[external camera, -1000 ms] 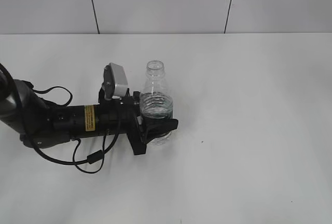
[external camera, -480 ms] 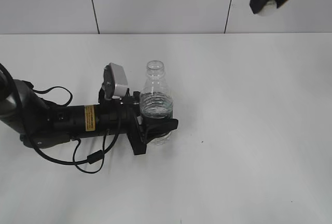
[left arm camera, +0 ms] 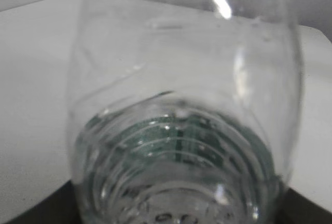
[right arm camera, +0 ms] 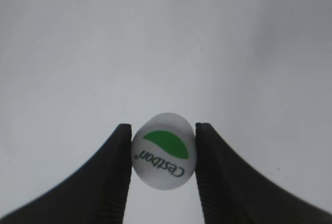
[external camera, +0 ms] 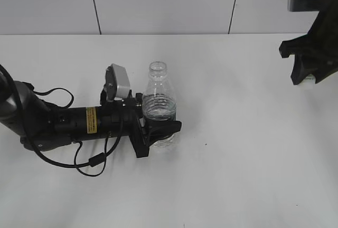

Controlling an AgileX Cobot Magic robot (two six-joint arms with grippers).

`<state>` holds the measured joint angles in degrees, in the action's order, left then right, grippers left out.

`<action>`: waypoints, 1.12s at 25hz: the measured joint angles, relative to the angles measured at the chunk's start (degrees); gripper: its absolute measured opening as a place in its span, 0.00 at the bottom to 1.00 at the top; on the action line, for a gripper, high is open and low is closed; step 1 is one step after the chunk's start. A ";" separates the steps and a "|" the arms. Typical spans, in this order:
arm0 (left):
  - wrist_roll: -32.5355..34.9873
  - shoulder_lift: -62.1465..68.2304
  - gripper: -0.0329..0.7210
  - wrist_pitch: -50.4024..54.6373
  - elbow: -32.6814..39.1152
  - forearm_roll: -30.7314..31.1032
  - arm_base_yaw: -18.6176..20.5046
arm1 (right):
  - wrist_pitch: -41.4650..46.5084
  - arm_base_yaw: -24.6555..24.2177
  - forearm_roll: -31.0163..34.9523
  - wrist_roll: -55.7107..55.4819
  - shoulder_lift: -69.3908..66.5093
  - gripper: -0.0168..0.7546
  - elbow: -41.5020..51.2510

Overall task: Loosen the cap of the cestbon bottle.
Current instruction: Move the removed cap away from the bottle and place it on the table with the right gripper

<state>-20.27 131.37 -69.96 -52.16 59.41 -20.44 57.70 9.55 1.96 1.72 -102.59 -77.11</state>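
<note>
My right gripper is going to let go of the white cap on the bare table, a bit closer to the cestbon bottle [external camera: 274, 113].
The clear cestbon bottle [external camera: 158, 101] stands upright left of the table's middle, its neck open with no cap on it. My left gripper [external camera: 158, 130] is shut around its lower body; the bottle [left arm camera: 181, 120] fills the left wrist view. My right gripper [external camera: 311, 75] hangs at the far right above the table. In the right wrist view it [right arm camera: 163, 149] is shut on the white cap [right arm camera: 164, 150] with a green patch and "Cestbon" lettering, held between the two black fingers [right arm camera: 116, 167] over bare table.
The white table [external camera: 237, 149] runs to a pale panelled wall at the back. The left arm's black body and cables [external camera: 63, 125] lie along the table at the left. A small dark speck [external camera: 206, 144] marks the table right of the bottle.
My right gripper has moved from the top middle of the exterior view rightward and down to the far right, carrying the cap. The left gripper and bottle have not moved.
</note>
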 joint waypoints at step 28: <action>0.00 0.05 0.58 0.00 0.00 0.00 0.00 | -20.58 -0.11 3.70 5.03 -15.75 0.39 4.41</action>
<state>-20.27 131.41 -69.96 -52.16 59.41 -20.44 37.13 9.44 5.66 6.75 -118.34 -72.70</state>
